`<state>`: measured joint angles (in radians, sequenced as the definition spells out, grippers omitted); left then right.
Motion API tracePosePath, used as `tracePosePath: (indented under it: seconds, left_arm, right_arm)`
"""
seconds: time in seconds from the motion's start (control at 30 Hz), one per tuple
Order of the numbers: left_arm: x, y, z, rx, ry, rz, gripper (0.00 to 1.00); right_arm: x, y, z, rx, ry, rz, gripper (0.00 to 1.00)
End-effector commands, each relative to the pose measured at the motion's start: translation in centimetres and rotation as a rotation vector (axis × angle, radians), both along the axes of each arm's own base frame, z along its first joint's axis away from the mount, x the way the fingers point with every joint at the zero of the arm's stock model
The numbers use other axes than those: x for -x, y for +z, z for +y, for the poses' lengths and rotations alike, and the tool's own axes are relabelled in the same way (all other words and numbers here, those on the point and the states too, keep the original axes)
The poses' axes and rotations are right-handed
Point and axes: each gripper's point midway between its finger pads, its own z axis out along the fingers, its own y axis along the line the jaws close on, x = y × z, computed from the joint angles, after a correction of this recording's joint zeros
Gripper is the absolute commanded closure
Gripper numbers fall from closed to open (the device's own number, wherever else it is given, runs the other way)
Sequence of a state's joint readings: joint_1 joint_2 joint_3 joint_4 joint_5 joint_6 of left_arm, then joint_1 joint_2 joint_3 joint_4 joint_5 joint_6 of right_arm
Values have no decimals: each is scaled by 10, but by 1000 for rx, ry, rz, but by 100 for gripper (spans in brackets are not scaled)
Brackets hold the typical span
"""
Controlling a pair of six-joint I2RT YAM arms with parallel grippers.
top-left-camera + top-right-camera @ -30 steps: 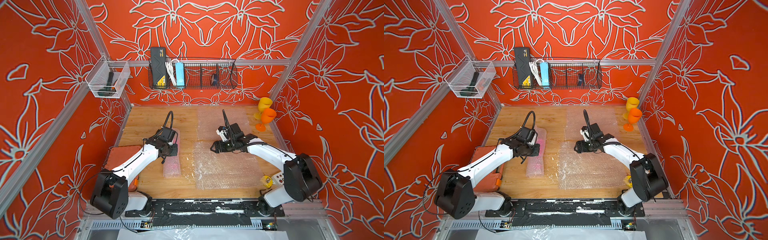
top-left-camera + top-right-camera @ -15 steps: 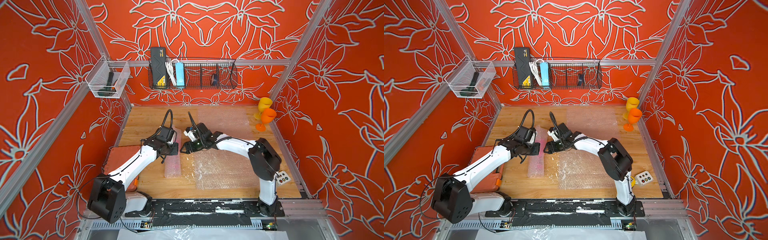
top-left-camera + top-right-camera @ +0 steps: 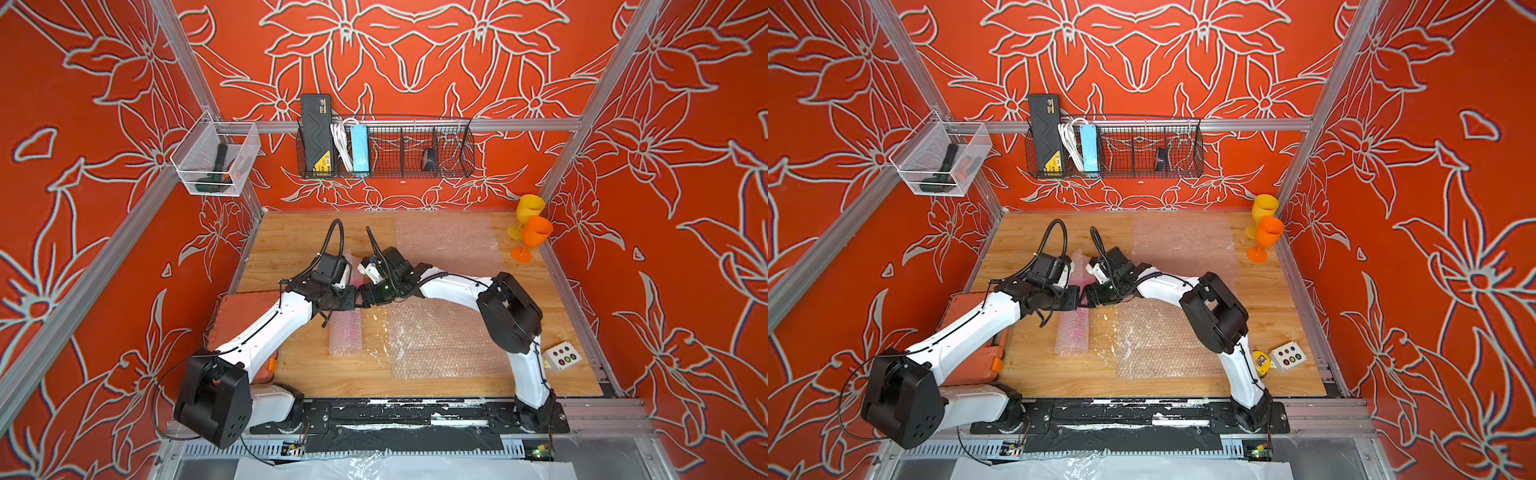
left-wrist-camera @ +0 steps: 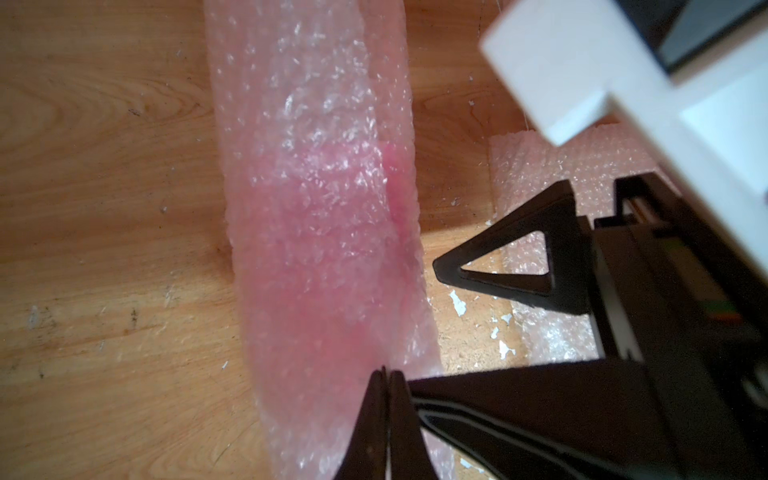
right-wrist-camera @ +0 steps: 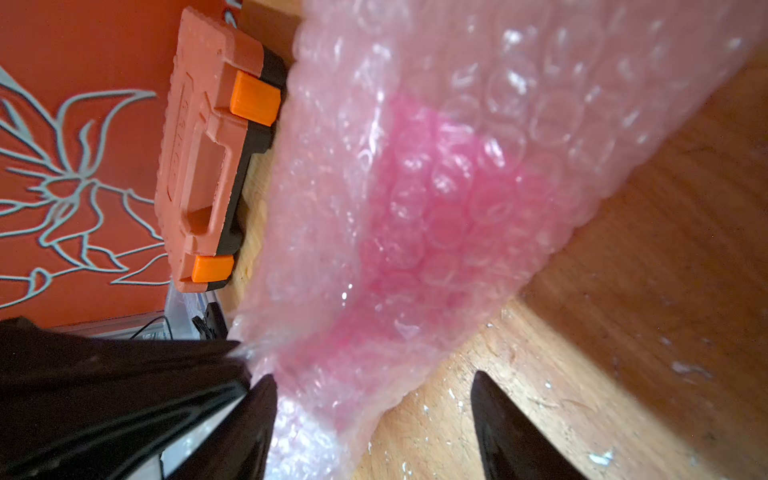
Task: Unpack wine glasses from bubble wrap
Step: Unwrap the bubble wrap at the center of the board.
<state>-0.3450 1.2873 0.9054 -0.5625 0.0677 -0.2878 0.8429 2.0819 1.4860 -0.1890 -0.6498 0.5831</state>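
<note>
The roll's pinched edge is outside my right gripper's fingers, so next I move them over and pinch the fold (image 5: 308,336) next to my left gripper.
A rolled bubble wrap (image 3: 345,336) (image 3: 1073,336) lies left of centre, and a pink wine glass (image 4: 328,232) (image 5: 436,199) shows through it. My left gripper (image 3: 354,302) (image 4: 386,374) is shut, pinching the roll's long edge. My right gripper (image 3: 365,296) (image 5: 374,399) faces it, open, with the roll's edge between its fingers (image 5: 257,415). A yellow wine glass (image 3: 530,208) and an orange wine glass (image 3: 536,235) stand unwrapped at the back right. Two flat bubble wrap sheets lie spread out, one at the back (image 3: 444,245) and one at the front (image 3: 440,336).
An orange tool case (image 3: 245,307) (image 5: 203,166) lies at the left edge beside the roll. A white button box (image 3: 563,356) sits at the front right. A wire basket (image 3: 386,145) and a clear bin (image 3: 216,162) hang on the walls.
My right arm has swung left from over the front sheet to the roll, meeting the left gripper, and its jaws have narrowed a little. The left arm has stayed put.
</note>
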Motion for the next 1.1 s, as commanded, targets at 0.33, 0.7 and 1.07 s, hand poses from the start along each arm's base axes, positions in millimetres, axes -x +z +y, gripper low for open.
tracePosePath:
  seconds: [0.33, 0.7, 1.07]
  left_arm:
    - [-10, 5, 10, 1, 18, -22, 100]
    - [-44, 12, 37, -22, 66, -43, 100]
    - [-58, 20, 45, 0, 66, -56, 100]
  right_arm:
    - [-9, -5, 11, -6, 3, 4, 76]
    - [-38, 6, 0, -18, -80, -36, 79]
    - [-48, 8, 0, -41, -95, -30, 97]
